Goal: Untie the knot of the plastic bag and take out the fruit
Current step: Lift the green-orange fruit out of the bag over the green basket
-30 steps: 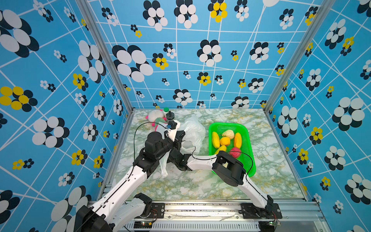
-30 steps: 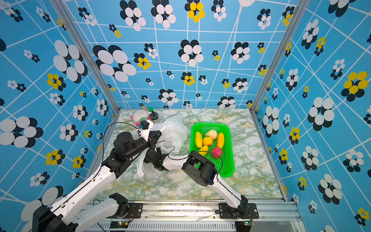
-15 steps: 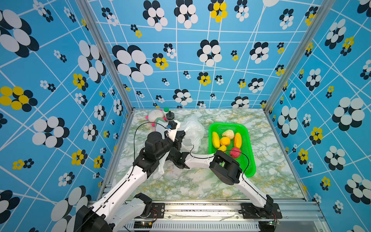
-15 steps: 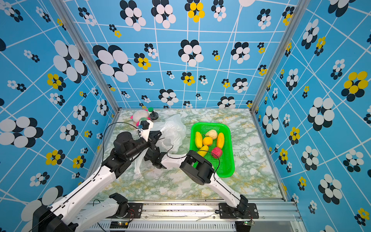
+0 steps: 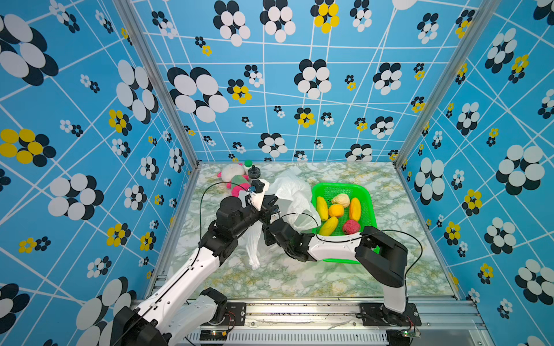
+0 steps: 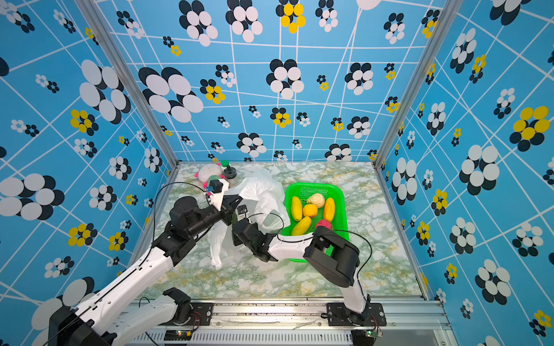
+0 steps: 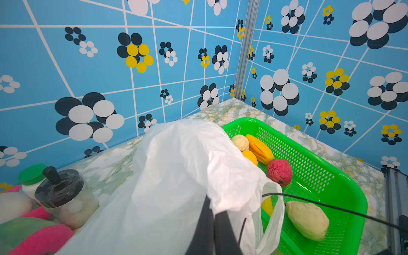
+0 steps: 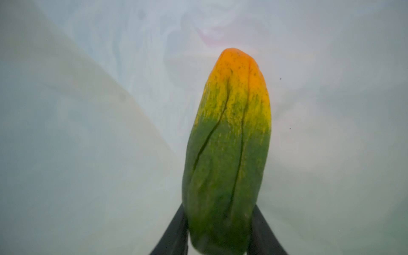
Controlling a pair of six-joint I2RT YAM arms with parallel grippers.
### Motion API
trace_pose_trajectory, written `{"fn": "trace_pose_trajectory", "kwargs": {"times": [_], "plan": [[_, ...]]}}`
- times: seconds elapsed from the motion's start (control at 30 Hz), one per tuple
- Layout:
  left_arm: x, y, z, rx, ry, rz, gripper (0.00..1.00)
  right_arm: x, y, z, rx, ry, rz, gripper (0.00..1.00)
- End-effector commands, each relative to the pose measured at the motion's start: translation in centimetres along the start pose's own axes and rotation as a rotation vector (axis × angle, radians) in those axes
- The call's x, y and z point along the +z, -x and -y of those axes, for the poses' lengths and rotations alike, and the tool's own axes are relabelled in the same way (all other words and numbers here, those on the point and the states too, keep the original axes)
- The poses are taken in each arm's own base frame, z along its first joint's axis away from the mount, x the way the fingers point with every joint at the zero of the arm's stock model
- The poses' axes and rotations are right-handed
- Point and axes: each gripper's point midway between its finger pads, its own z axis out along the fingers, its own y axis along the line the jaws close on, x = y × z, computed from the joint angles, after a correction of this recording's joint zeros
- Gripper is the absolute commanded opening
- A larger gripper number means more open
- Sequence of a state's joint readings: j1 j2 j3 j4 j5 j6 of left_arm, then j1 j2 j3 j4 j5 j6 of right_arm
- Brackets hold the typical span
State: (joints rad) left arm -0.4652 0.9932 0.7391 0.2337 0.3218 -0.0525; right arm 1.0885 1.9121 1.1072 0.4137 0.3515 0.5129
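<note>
The robot's right gripper will let go of the green-orange fruit in the green basket [image 5: 348,216], between the orange fruit and the red fruit.
The white plastic bag [image 5: 295,194] [image 6: 263,191] is held up left of the basket, and my left gripper [image 7: 213,205] is shut on its crinkled edge [image 7: 176,165]. A loose handle loop [image 7: 273,212] hangs beside the fingers. The knot is out of view. My right gripper [image 8: 218,207] is inside the bag, shut on a green-orange fruit [image 8: 229,132]. In both top views its fingers are partly in sight. Several fruit lie in the green basket [image 5: 341,187]: yellow [image 5: 322,208], orange [image 5: 335,210], red [image 5: 350,226].
A pink, green and white plush toy [image 5: 233,178], a black-lidded jar [image 5: 254,173] and a green-capped bottle [image 5: 248,164] stand at the back left corner. A strip of the bag [image 5: 253,248] trails on the marble table. Patterned walls enclose three sides.
My right gripper has narrowed from wide open onto the green-orange fruit. The right arm's elbow has shifted to the right. The left arm still holds the bag up.
</note>
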Motion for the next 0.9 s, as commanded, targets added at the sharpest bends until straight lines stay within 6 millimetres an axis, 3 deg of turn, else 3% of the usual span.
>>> {"fn": "trace_pose_trajectory", "kwargs": {"times": [0.0,0.27,0.37,0.7,0.87], "plan": [[0.2,0.8,0.2,0.010,-0.010,0.026,0.00,-2.4,1.5,-0.4,0.057,0.079,0.065,0.29],[0.0,0.7,-1.8,-0.022,0.109,-0.016,0.00,-11.0,2.7,-3.5,-0.062,0.273,0.187,0.29],[-0.1,0.5,-2.2,-0.031,0.133,-0.029,0.00,-13.9,3.2,-2.9,-0.067,0.281,0.262,0.29],[-0.4,0.6,-2.3,-0.022,0.143,-0.022,0.00,-19.3,6.0,6.2,-0.052,-0.060,0.429,0.32],[-0.1,0.6,-2.1,-0.028,0.125,-0.036,0.00,-20.5,6.5,13.4,0.013,-0.277,0.455,0.34]]}}
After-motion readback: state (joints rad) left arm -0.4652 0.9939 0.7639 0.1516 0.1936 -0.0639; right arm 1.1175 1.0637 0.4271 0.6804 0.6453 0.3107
